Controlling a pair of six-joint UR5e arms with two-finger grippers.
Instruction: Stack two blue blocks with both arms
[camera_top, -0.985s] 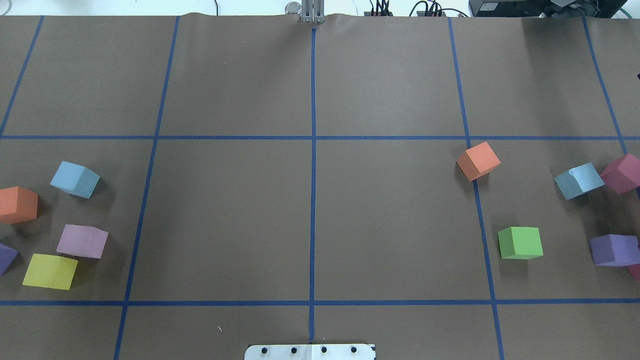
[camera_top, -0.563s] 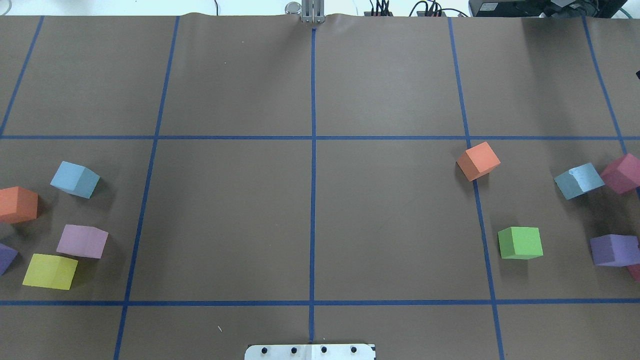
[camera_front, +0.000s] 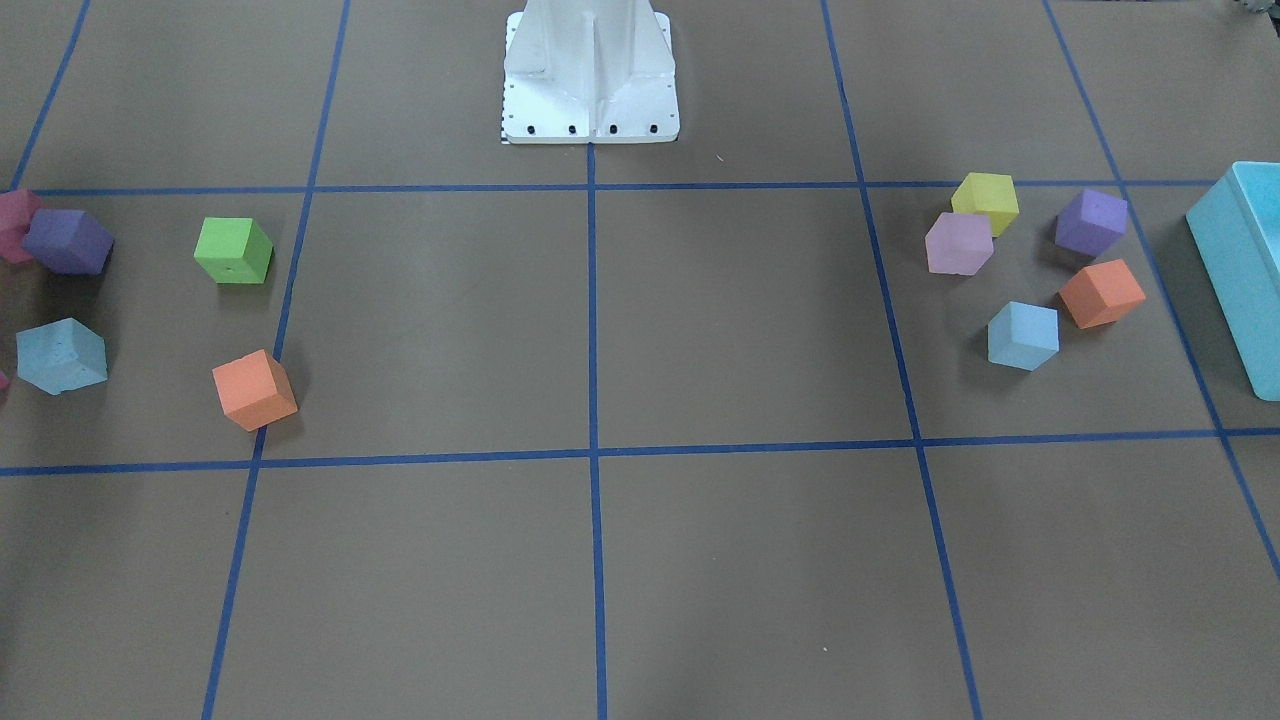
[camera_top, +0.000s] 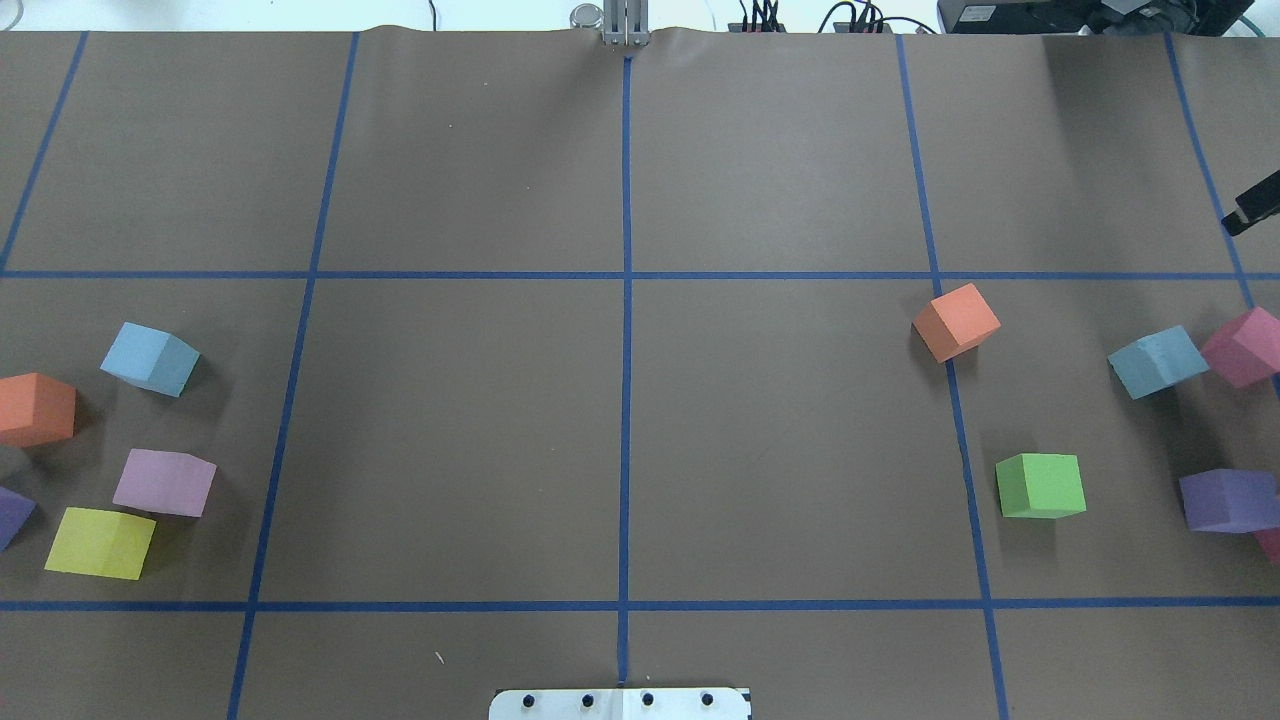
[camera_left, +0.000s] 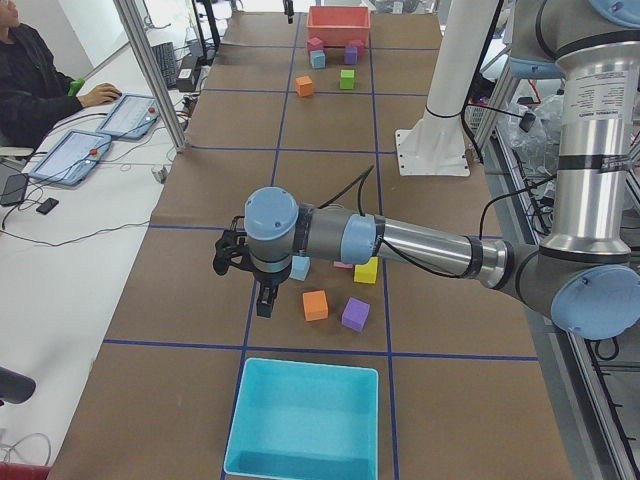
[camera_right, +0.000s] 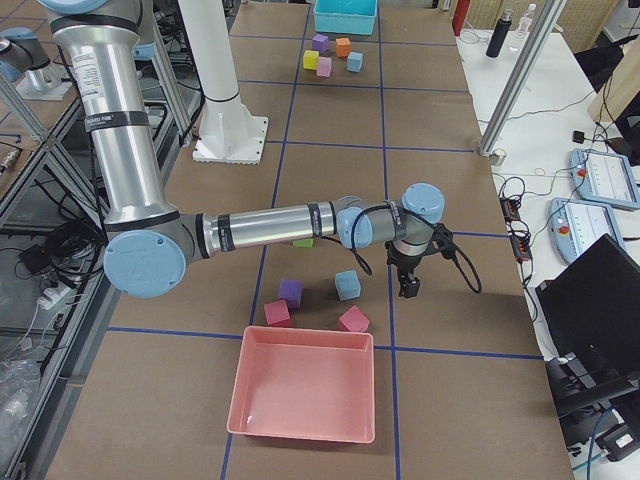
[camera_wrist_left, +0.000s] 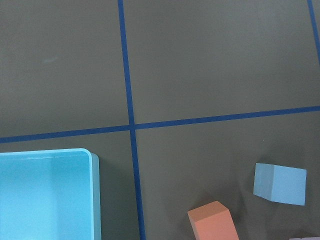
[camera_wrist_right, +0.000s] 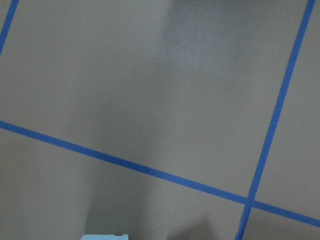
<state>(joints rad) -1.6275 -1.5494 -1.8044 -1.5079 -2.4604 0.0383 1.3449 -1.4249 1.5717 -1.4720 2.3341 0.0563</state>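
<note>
My right gripper will close on the upper sides of the blue block (camera_front: 58, 346) (camera_wrist_right: 105, 237) that is next to the magenta cube, near the green cube.
One pale blue block (camera_top: 150, 358) lies at the table's left, among other cubes; it also shows in the front view (camera_front: 1022, 335) and the left wrist view (camera_wrist_left: 280, 183). The other blue block (camera_top: 1157, 361) lies at the right, close to a magenta cube (camera_top: 1243, 346); it also shows in the front view (camera_front: 60, 356). My left gripper (camera_left: 262, 303) hangs above the table beside the left block; I cannot tell whether it is open. Only a black tip of my right gripper (camera_top: 1255, 210) shows at the overhead's right edge, beyond the right block; in the right side view the gripper (camera_right: 409, 290) hangs right of that block (camera_right: 347, 285). I cannot tell its state.
Orange (camera_top: 35, 408), lilac (camera_top: 165, 482), yellow (camera_top: 100, 542) and purple cubes lie around the left block. Orange (camera_top: 956, 321), green (camera_top: 1041, 485) and purple (camera_top: 1228, 499) cubes lie at the right. A turquoise bin (camera_front: 1245, 270) and a pink bin (camera_right: 303, 385) stand at the table's ends.
The black tip of the right gripper has come further into the overhead view at the right edge. No block has moved.
</note>
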